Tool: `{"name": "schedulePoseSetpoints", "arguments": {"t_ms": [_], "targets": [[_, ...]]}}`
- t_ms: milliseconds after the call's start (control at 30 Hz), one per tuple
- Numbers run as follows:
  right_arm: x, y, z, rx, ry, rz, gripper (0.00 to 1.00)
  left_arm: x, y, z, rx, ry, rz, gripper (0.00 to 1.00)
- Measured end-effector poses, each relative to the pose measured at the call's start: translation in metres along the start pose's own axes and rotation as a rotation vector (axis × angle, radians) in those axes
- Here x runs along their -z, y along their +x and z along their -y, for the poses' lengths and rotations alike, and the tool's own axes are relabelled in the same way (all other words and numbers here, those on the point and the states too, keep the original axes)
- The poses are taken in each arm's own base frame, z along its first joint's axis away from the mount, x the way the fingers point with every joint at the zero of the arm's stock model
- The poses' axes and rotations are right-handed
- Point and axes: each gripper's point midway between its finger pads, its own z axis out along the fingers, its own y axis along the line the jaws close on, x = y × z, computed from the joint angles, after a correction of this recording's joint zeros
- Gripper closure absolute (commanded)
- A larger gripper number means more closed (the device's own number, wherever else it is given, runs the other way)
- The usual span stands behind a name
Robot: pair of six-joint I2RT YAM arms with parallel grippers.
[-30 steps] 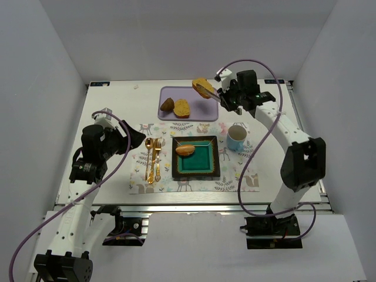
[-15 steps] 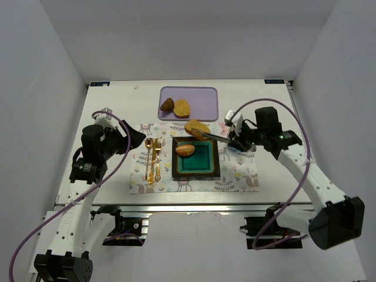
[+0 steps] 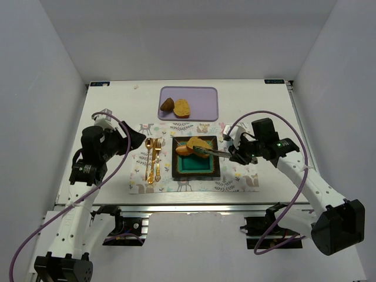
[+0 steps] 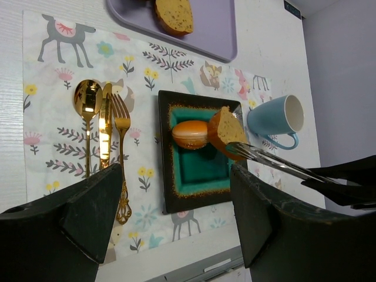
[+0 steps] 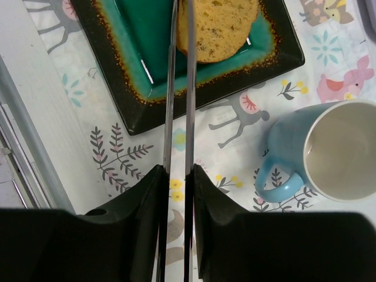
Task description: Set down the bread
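Note:
Next, my right gripper releases the metal tongs on the bare table (image 3: 276,137) next to the placemat, out beyond the blue cup.
My right gripper (image 3: 236,154) is shut on metal tongs (image 3: 217,153), and the tongs grip a slice of bread (image 3: 200,144). The slice is low over the right part of the square teal plate (image 3: 195,174), next to an orange roll (image 3: 184,150) that lies in it. In the right wrist view the tongs (image 5: 178,88) pinch the slice (image 5: 220,26) above the plate (image 5: 126,111). I cannot tell whether the slice touches the plate. My left gripper (image 3: 135,138) is open and empty left of the placemat. Its view shows the slice (image 4: 226,130) tilted on edge.
A purple tray (image 3: 202,97) at the back holds two more bread pieces (image 3: 175,106). A gold spoon, knife and fork (image 3: 153,157) lie on the placemat left of the plate. A blue cup (image 5: 329,153) stands right of the plate, close to the tongs.
My right arm has carried the slice from above the purple tray forward and down to the teal plate. The left arm has not moved.

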Motion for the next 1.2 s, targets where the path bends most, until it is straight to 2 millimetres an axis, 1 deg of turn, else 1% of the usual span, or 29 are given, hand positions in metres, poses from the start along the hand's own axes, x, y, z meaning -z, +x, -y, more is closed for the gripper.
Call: {"name": "schedulePoseSetpoints", "arguments": {"t_ms": [67,133,267,400,500,633,700,767,800,867,900,933,967,1033,1100,1133,1167,1200], "targets": [[-0.001,0.001,0.0,-0.002,-0.001,-0.005,0.63,0.001,0.002,-0.001,0.002,-0.001,-0.001,0.17],[-0.001,0.002,0.001,-0.003,0.001,-0.008,0.61,0.002,0.002,-0.001,0.003,0.0,0.0,0.17],[-0.001,0.001,0.001,-0.002,0.002,-0.006,0.6,0.002,0.002,0.0,0.006,0.001,0.001,0.17],[0.003,-0.004,0.0,0.01,0.008,0.016,0.63,0.001,0.001,0.0,0.006,0.003,0.002,0.17],[0.01,-0.014,0.001,0.026,0.031,0.056,0.65,-0.002,0.002,0.0,0.007,0.005,-0.005,0.17],[0.02,-0.033,0.004,0.041,0.076,0.131,0.67,-0.007,0.003,-0.002,0.011,0.003,-0.02,0.17],[0.025,-0.043,0.008,0.029,0.102,0.168,0.69,-0.009,0.004,-0.002,0.012,0.004,-0.026,0.17],[0.029,-0.053,0.017,-0.006,0.142,0.197,0.71,-0.01,0.004,-0.002,0.013,0.006,-0.028,0.17],[0.032,-0.058,0.025,-0.039,0.171,0.211,0.72,-0.011,0.003,-0.002,0.012,0.009,-0.027,0.17],[0.041,-0.064,0.051,-0.127,0.251,0.232,0.74,-0.012,0.002,-0.001,0.01,0.014,-0.023,0.17],[0.047,-0.062,0.072,-0.199,0.308,0.237,0.76,-0.012,0.002,0.0,0.01,0.016,-0.022,0.17],[0.055,-0.057,0.095,-0.276,0.369,0.239,0.82,-0.012,0.002,0.0,0.009,0.017,-0.022,0.17],[0.063,-0.049,0.119,-0.345,0.434,0.235,0.83,-0.012,0.001,0.0,0.008,0.018,-0.021,0.17],[0.082,-0.018,0.171,-0.509,0.562,0.221,0.84,-0.013,0.001,0.0,0.008,0.019,-0.019,0.17],[0.096,0.021,0.209,-0.651,0.658,0.183,0.84,-0.013,0.001,0.0,0.007,0.02,-0.019,0.17],[0.101,0.042,0.224,-0.716,0.696,0.159,0.83,-0.013,0.001,0.0,0.007,0.021,-0.018,0.17],[0.102,0.066,0.235,-0.776,0.723,0.129,0.82,-0.013,0.0,0.001,0.006,0.022,-0.016,0.17],[0.101,0.088,0.24,-0.831,0.739,0.097,0.81,-0.013,0.0,0.001,0.006,0.024,-0.014,0.17]]}}
